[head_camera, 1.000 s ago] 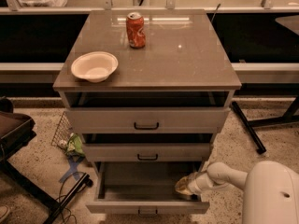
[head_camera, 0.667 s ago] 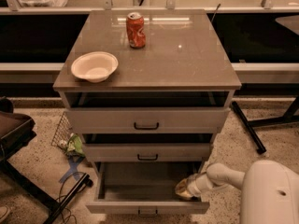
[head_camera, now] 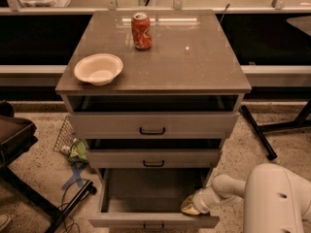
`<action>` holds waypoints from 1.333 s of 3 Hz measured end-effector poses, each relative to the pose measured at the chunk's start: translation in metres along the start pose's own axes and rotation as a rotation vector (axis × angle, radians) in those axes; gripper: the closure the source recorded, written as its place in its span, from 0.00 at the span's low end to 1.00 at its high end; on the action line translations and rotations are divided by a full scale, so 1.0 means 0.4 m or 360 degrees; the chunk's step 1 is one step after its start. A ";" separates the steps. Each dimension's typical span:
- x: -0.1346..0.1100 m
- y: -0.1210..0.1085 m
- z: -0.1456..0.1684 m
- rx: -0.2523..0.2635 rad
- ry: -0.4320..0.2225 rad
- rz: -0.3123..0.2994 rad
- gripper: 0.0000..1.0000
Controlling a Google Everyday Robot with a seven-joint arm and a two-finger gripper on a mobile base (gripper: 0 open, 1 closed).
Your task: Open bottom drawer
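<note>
The gripper needs to release the bottom drawer with the drawer's front edge farther out over the floor before the cabinet (head_camera: 147, 228).
The bottom drawer (head_camera: 153, 221) is the lowest of three grey-beige drawers in the cabinet. It is pulled well out and shows its grey inside (head_camera: 146, 191). Its small black bar handle (head_camera: 153, 225) sits at the frame's lower edge. My white arm (head_camera: 228, 186) comes in from the lower right. The gripper (head_camera: 190, 207) is down at the right front corner of the open drawer, just inside its front panel. The middle drawer (head_camera: 153, 158) and top drawer (head_camera: 153, 124) are each pulled out a little.
On the cabinet top (head_camera: 194, 62) stand a red soda can (head_camera: 141, 31) and a white bowl (head_camera: 98, 68). A dark chair (head_camera: 14, 135) and cables are at the left. A wire basket with litter (head_camera: 70, 147) lies on the floor left of the cabinet. A black table leg (head_camera: 257, 132) is at the right.
The gripper has shifted slightly along the right front of the open bottom drawer. The drawer has come out slightly further, and the other things look unchanged.
</note>
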State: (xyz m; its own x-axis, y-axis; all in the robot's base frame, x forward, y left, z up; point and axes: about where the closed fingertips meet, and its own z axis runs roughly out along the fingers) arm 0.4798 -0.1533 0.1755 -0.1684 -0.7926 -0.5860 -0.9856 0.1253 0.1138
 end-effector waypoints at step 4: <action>0.038 0.145 -0.030 -0.0129 0.0096 0.0080 0.98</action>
State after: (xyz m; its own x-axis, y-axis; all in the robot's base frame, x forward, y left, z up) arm 0.4205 -0.1652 0.1829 -0.2141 -0.8212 -0.5290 -0.9709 0.1191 0.2080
